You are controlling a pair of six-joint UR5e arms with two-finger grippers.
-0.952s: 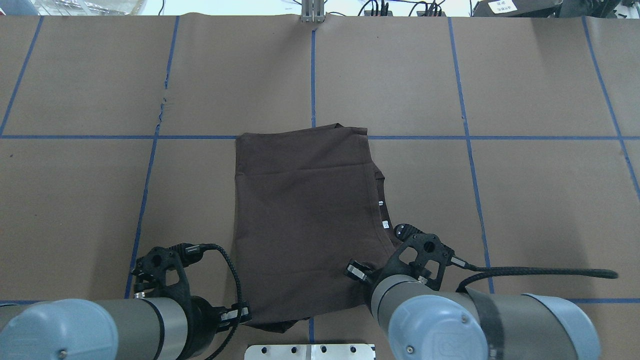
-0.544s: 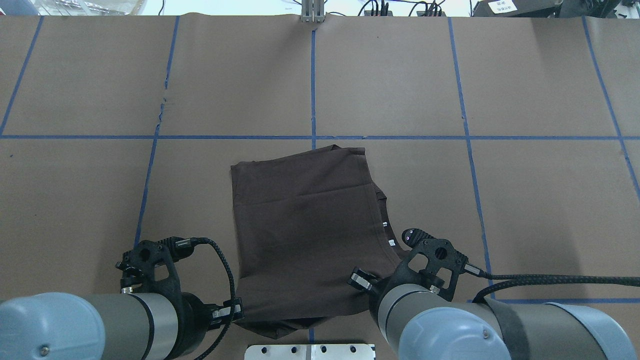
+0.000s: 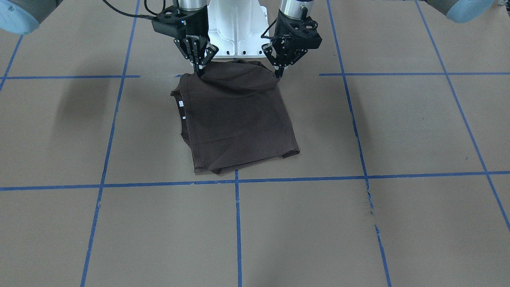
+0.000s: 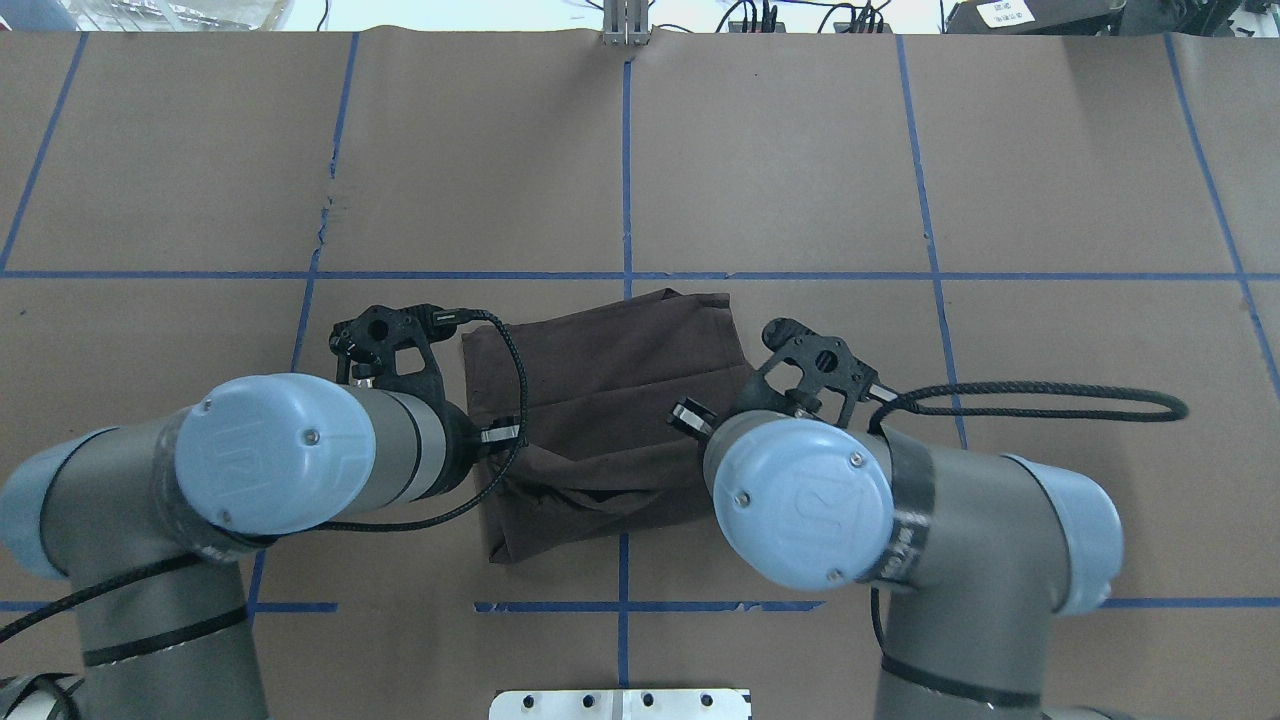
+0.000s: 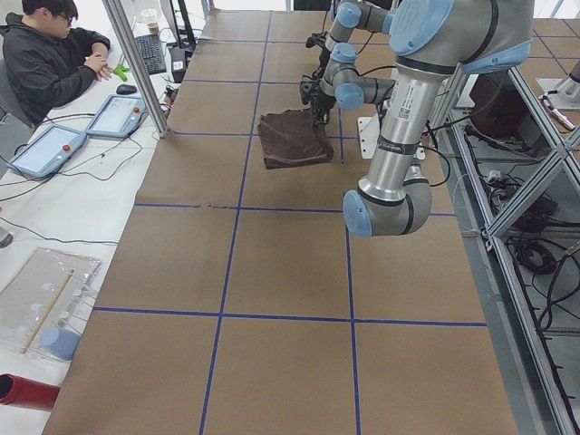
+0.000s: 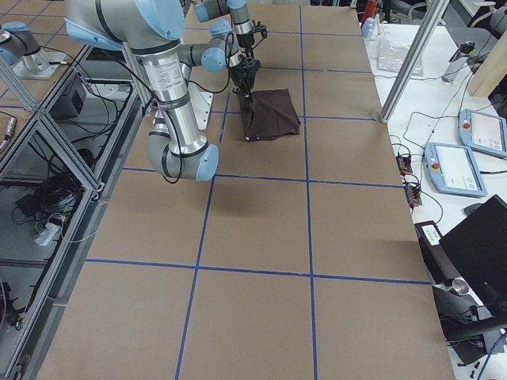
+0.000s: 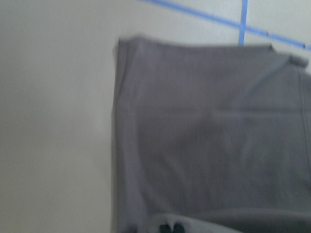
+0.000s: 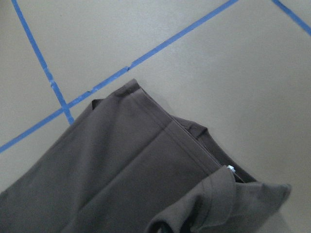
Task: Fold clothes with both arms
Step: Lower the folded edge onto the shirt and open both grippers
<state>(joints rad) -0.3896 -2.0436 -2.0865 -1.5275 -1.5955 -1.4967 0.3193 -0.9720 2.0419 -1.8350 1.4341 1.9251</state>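
Next, my left gripper lets go of the lifted corner on the T-shirt's flat far corner (image 3: 290, 152) (image 7: 132, 46), which lies opposite the base of the white pedestal.
The dark brown T-shirt (image 3: 235, 119) lies folded into a rough rectangle on the brown paper table, also seen from overhead (image 4: 610, 390). Its edge nearest the robot is lifted off the table and curls over the rest. My left gripper (image 3: 277, 73) is shut on one corner of that lifted edge. My right gripper (image 3: 198, 71) is shut on the other corner. From overhead both grippers are visible beside their wrists. Small white neck tags (image 3: 181, 104) show at the shirt's side. The wrist views show the flat cloth (image 7: 209, 145) (image 8: 121, 170) below the raised edge.
The white pedestal base (image 3: 235, 28) stands just behind the grippers. Blue tape lines (image 4: 625, 150) grid the table, and one line has a small gap (image 3: 370, 207). A seated operator (image 5: 45, 54) and tablets are beyond the table's far edge.
The shirt first slid toward the robot. Both grippers then rose and moved away from the robot, carrying the near edge up and over the rest of the shirt.
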